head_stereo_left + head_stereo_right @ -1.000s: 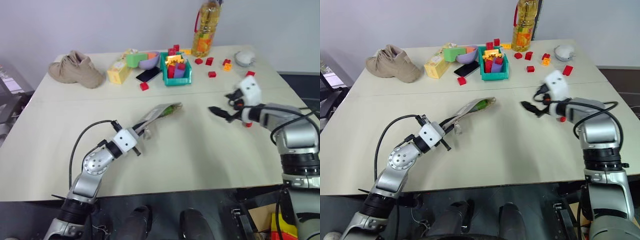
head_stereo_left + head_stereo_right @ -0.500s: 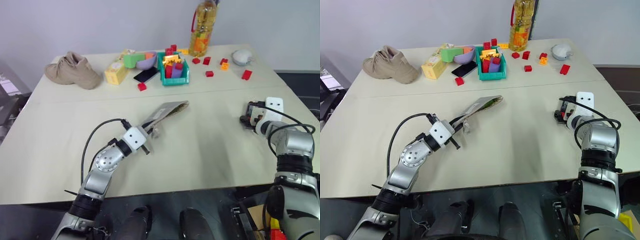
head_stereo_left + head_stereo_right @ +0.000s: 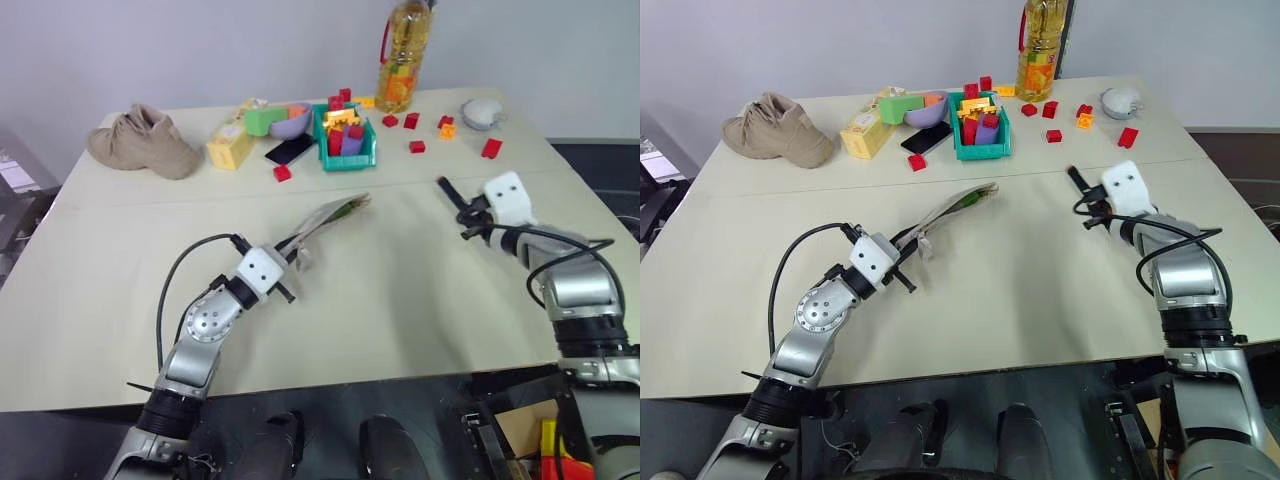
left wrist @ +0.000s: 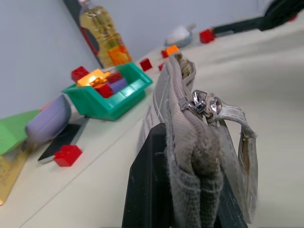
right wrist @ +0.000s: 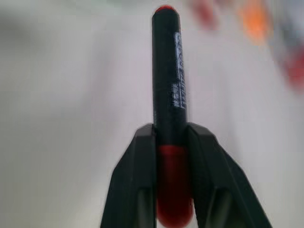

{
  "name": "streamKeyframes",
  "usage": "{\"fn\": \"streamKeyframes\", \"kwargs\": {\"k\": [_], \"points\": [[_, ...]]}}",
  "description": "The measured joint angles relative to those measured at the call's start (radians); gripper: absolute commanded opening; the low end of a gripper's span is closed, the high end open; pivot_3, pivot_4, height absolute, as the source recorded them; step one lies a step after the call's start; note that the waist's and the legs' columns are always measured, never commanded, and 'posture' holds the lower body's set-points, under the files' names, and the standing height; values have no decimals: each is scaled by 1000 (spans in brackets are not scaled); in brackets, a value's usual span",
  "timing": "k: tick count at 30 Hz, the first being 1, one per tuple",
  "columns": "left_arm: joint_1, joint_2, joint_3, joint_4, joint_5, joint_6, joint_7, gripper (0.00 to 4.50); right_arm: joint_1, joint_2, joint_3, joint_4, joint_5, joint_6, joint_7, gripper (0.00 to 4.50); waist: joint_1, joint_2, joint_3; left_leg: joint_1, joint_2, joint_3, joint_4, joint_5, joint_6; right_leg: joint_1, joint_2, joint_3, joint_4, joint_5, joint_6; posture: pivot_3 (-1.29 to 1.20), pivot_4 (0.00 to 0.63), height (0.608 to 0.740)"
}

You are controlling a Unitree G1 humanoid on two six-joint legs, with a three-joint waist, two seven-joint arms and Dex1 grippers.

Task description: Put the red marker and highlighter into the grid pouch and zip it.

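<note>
I need to open my right gripper to let go of the red marker, held off the table beside the pouch, inside the grid pouch's open end (image 3: 342,211), alongside the green highlighter.
The grid pouch (image 3: 325,218) is grey and hangs tilted above the table's middle, its near end pinched in my shut left gripper (image 3: 290,262). The left wrist view shows the zipper pull (image 4: 204,104) just past the fingers. A bit of the green highlighter (image 3: 347,207) shows in the pouch's far open end. To the right of the pouch, my right gripper (image 3: 466,218) is shut on the red marker (image 5: 167,71), which sticks out past the fingertips with its black part foremost. The marker (image 3: 447,190) is off the table.
Along the far edge stand a tan shoe (image 3: 140,142), a yellow box (image 3: 230,148), a purple bowl (image 3: 295,122), a black phone (image 3: 290,150), a teal bin (image 3: 348,150) of blocks and an oil bottle (image 3: 405,60). Red blocks (image 3: 418,146) lie scattered at the far right.
My right gripper has closed on the red marker, lifted it from the table at the right and swung it left toward the pouch. The left gripper still holds the pouch.
</note>
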Motion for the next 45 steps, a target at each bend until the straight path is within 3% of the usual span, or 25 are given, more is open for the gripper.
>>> {"fn": "streamKeyframes", "kwargs": {"k": [5,13,23,30,33,37,38,41,45], "points": [[0,10,4,0,-12,1,-19,0,12,-18,74,-131,16,-39,141,357,7,-1,0,0,0,-1,4,-1,1,2,0,0,0,0,1,0,150,740],[0,10,3,0,-12,1,-29,0,17,-21,109,-133,-18,-46,187,357,5,-1,0,-1,0,-1,7,-2,2,2,0,0,0,0,1,0,150,740],[-1,49,-48,-4,-10,-36,-126,0,-25,-84,254,-129,-206,-211,255,357,4,-1,0,-2,0,-1,8,-2,3,1,0,0,0,0,1,0,150,740],[-23,84,-66,-7,-19,-56,-210,0,-122,-46,342,-126,-299,-332,325,357,3,-1,0,-3,0,-1,8,-2,3,1,0,0,0,0,1,0,150,740],[-23,88,-65,-8,-26,-56,-219,0,-125,-30,345,-120,-307,-342,340,1732,6,-1,0,-3,-1,-1,9,-2,3,1,0,0,0,0,1,0,150,740],[-22,83,-64,-8,-33,-48,-215,0,-133,-12,342,-120,-316,-342,344,4005,5,-1,0,-4,-1,-1,10,-3,3,1,0,0,0,1,1,0,150,740],[-21,80,-63,-8,-34,-45,-211,0,-134,-12,337,-120,-316,-342,342,4323,5,-1,0,-4,-1,-2,10,-3,3,1,0,0,0,1,1,0,150,740],[-21,57,-50,-11,-55,-13,-191,0,-134,-1,279,-121,-269,-297,336,4323,5,-1,0,-4,-1,-2,10,-3,3,1,0,0,0,1,1,0,150,740],[-42,2,-13,-19,-97,57,-138,0,-134,27,79,-183,-54,-87,351,4323,8,-1,0,-6,-1,-4,12,-3,3,1,0,-2,0,1,1,0,150,740]]}}
